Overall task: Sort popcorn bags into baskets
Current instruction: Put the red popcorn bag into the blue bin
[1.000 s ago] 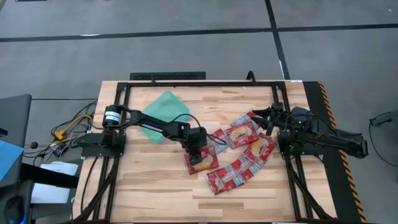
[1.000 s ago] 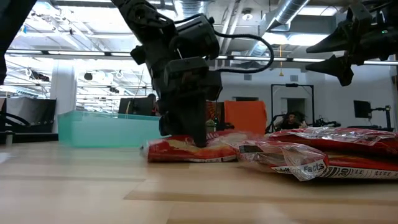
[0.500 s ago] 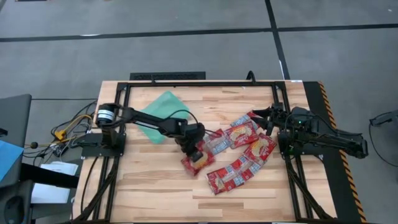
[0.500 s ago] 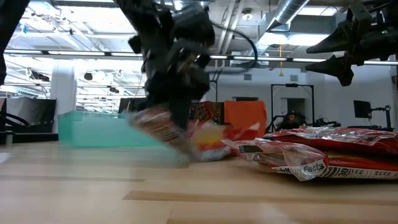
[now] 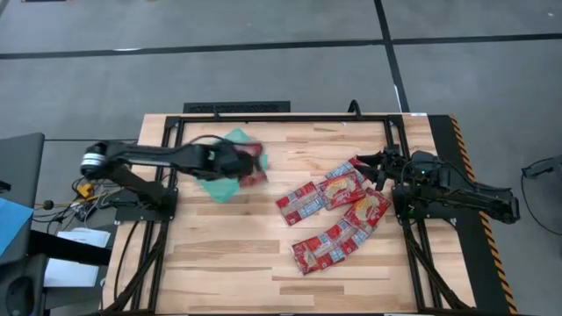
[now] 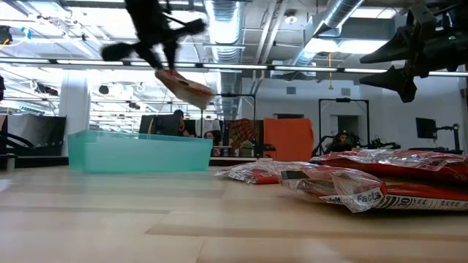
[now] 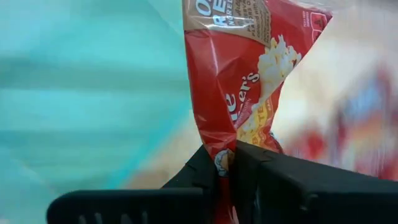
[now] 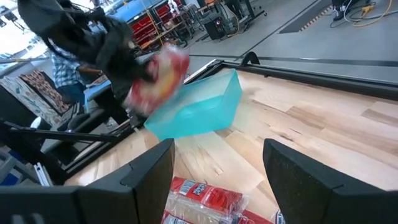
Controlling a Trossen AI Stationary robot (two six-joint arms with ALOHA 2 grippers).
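Next, my left gripper lets go of the red popcorn bag inside the teal tray [image 5: 243,168], toward the side facing the bag cluster.
My left gripper [image 5: 239,163] is up in the air over the teal tray [image 5: 219,180], shut on one red popcorn bag [image 5: 254,165]. The low view shows that bag [image 6: 186,86] well above the tray [image 6: 139,151], and the right wrist view shows the bag [image 8: 158,74] above the tray [image 8: 199,109] too. Several more red bags [image 5: 338,211] lie flat in an overlapping cluster on the table's right half. My right gripper [image 5: 379,167] hovers open above the cluster's far end, touching nothing. My left gripper pinches the red bag between its two fingers at one end [image 7: 225,146], with the film creased there. The bag is lifted clear. It sticks out past the fingertips [image 7: 249,163] and tilts down toward the table's right [image 6: 196,93].
The tray sits at the far left of the wooden table [image 5: 219,263]. A black frame [image 5: 290,117] runs around the far and side edges. Bare wood lies between the tray and the bag cluster [image 6: 344,183] and along the near edge.
My left gripper, shut on a bag, has lifted it off the table near the cluster's left side. It carried the bag up and toward the far left, to a spot above the tray. The remaining bags and my right arm have stayed put.
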